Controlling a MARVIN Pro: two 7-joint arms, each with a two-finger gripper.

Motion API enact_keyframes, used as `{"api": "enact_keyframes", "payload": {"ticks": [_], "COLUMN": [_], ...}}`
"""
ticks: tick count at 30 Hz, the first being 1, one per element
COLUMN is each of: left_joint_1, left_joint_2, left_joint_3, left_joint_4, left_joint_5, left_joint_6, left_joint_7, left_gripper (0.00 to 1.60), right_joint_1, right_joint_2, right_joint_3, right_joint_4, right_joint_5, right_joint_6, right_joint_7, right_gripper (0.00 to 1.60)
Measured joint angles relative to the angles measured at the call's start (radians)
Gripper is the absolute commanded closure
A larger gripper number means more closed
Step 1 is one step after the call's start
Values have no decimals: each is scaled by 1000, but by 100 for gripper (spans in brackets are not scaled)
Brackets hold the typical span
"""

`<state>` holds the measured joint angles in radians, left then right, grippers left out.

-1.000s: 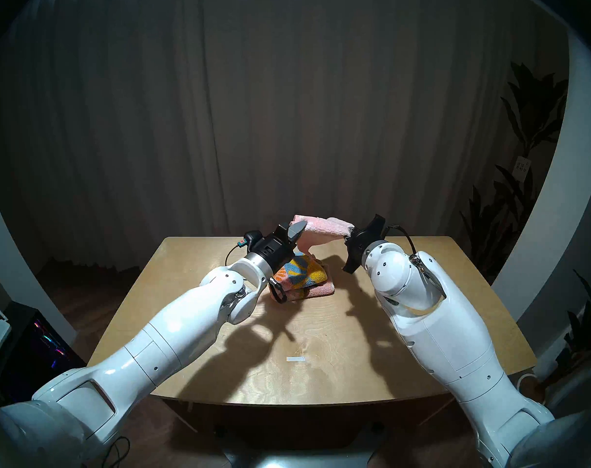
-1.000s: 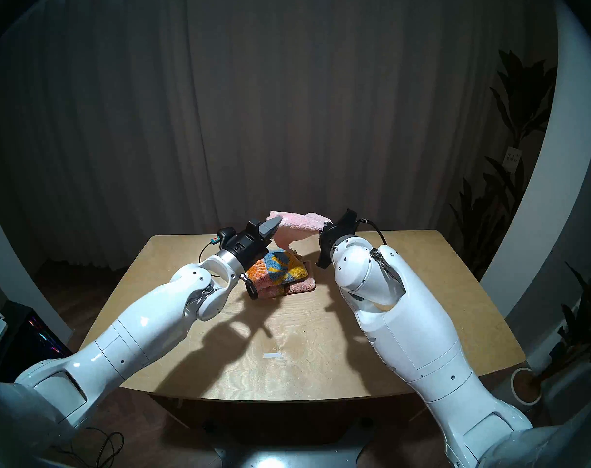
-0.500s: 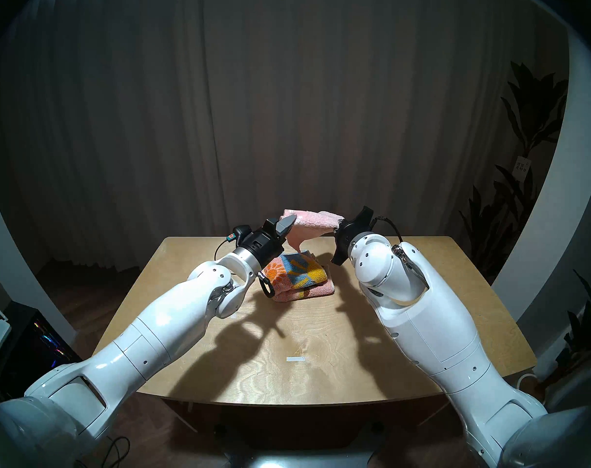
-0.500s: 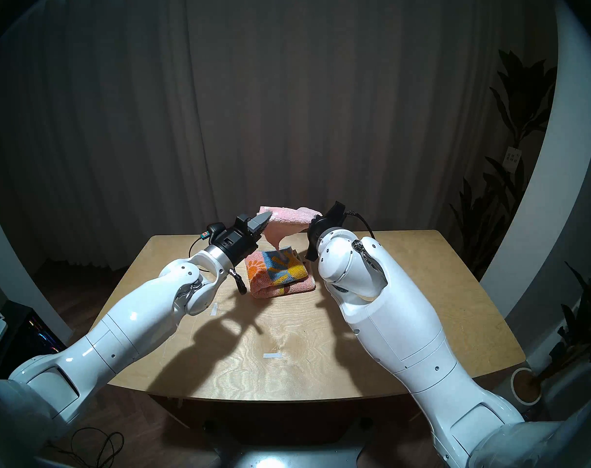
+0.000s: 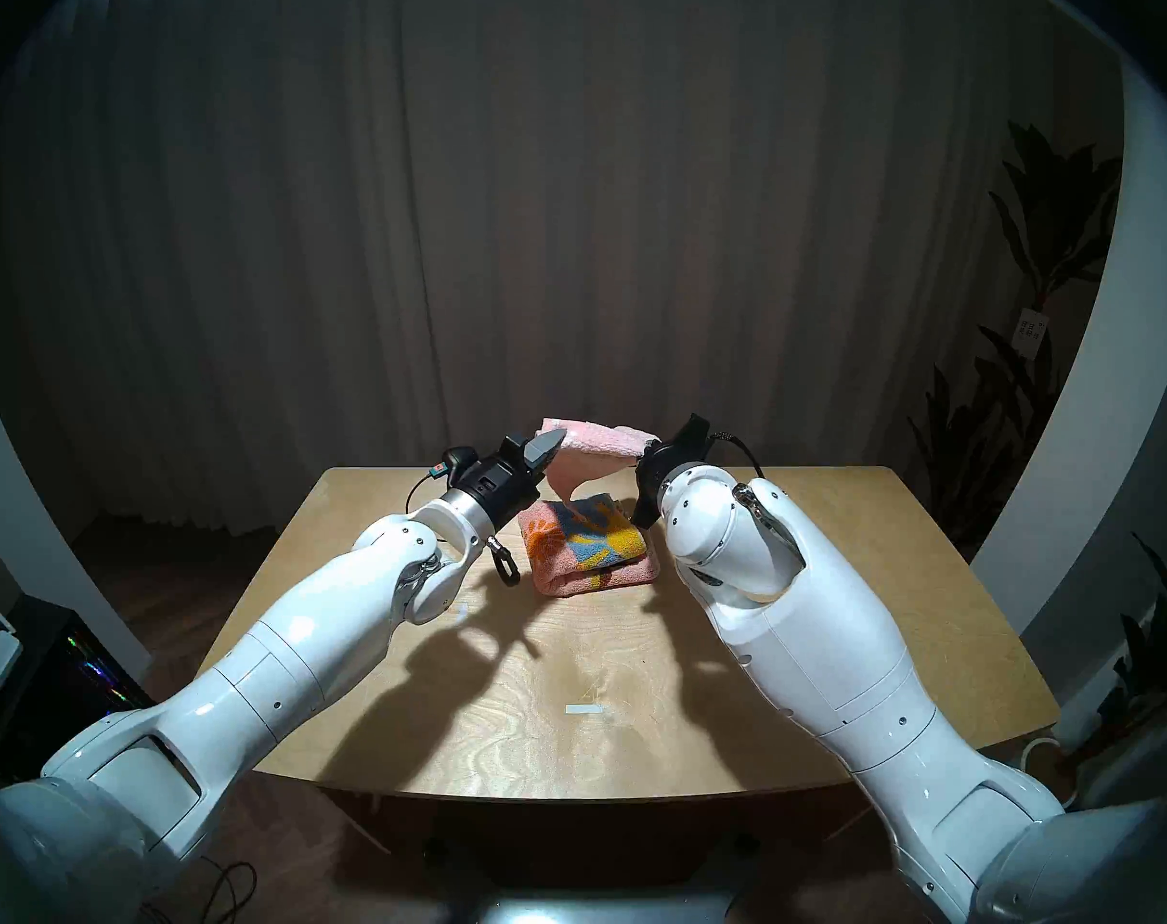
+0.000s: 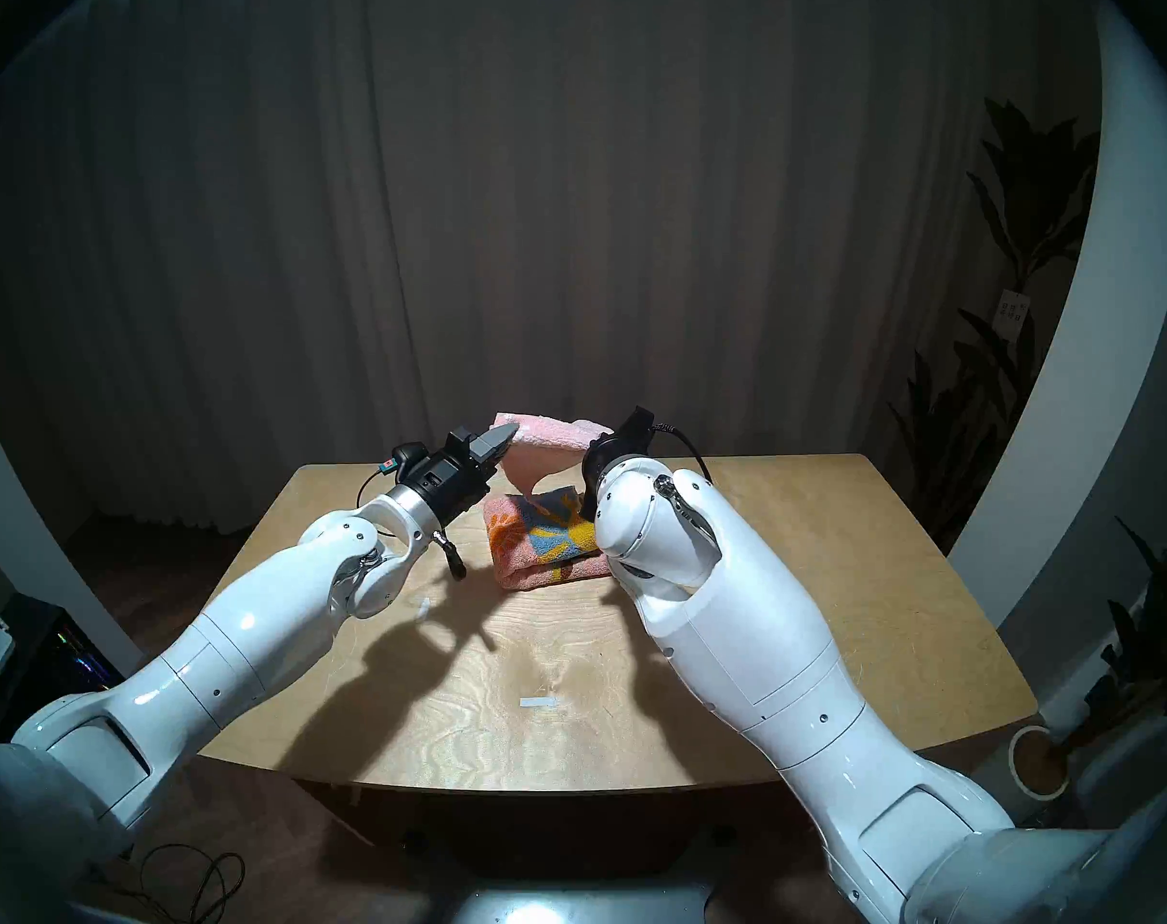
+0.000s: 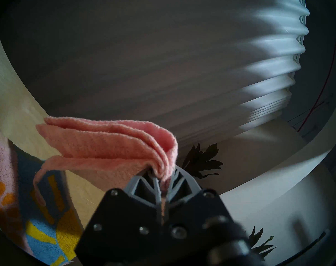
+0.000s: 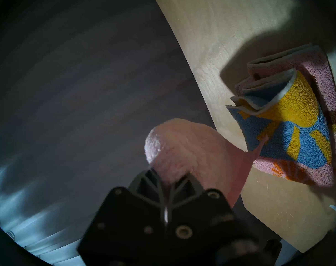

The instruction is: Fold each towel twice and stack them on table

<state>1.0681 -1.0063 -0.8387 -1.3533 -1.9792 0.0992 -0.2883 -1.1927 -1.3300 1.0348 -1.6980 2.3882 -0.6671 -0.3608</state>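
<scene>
The robot's left gripper will let go of the pale pink towel on top of the folded sunflower towel [image 5: 588, 523] [image 7: 43, 204].
The folded pale pink towel [image 5: 594, 444] hangs in the air between my two grippers, above the far edge of the table [image 5: 567, 642]. My left gripper [image 5: 549, 446] is shut on its left end, and my right gripper [image 5: 644, 454] is shut on its right end. A loose corner droops down over the sunflower towel [image 5: 587, 542], which lies folded on the table just below. The left wrist view shows the gripper [image 7: 162, 175] pinching the pink layers [image 7: 109, 140]. The right wrist view shows the gripper [image 8: 168, 175] pinching pink cloth [image 8: 192, 150] beside the sunflower towel [image 8: 290, 125].
A white tape mark [image 5: 584, 709] lies near the table's front, and another [image 5: 461, 612] lies by my left wrist. Potted plants [image 5: 1041, 236] stand to the right of the table. A dark box [image 5: 67, 662] sits on the floor at the left. A curtain hangs behind.
Both arms have moved left together, carrying the pink towel. The towel's drooping corner now hangs over the sunflower towel, and more of that towel shows.
</scene>
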Motion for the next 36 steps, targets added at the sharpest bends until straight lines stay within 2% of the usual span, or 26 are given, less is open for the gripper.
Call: {"api": "enact_keyframes", "payload": {"ticks": [9, 15, 22, 29, 36], "left_joint_1": [-9, -4, 11, 21, 31], "left_joint_2": [4, 6, -8, -47, -56], "left_joint_3": [-6, 3, 45, 90, 89], "left_joint_4": [52, 79, 142, 265, 276], "left_joint_5": [6, 21, 58, 79, 71], "left_joint_6": [44, 73, 86, 108, 121], "left_joint_7": [-47, -107, -175, -256, -278], "left_gripper": [160, 160, 160, 160, 160], "right_joint_1": [24, 23, -2, -43, -64], "right_joint_2": [-32, -37, -40, -39, -24], "right_joint_3": [-24, -35, -48, -70, -85], "right_joint_4": [50, 71, 122, 171, 167], "right_joint_5": [-8, -14, -16, -16, -19], "right_joint_6": [-15, -26, -34, -30, -26], "right_joint_7": [13, 19, 31, 42, 39], "right_gripper": [160, 160, 160, 160, 160]}}
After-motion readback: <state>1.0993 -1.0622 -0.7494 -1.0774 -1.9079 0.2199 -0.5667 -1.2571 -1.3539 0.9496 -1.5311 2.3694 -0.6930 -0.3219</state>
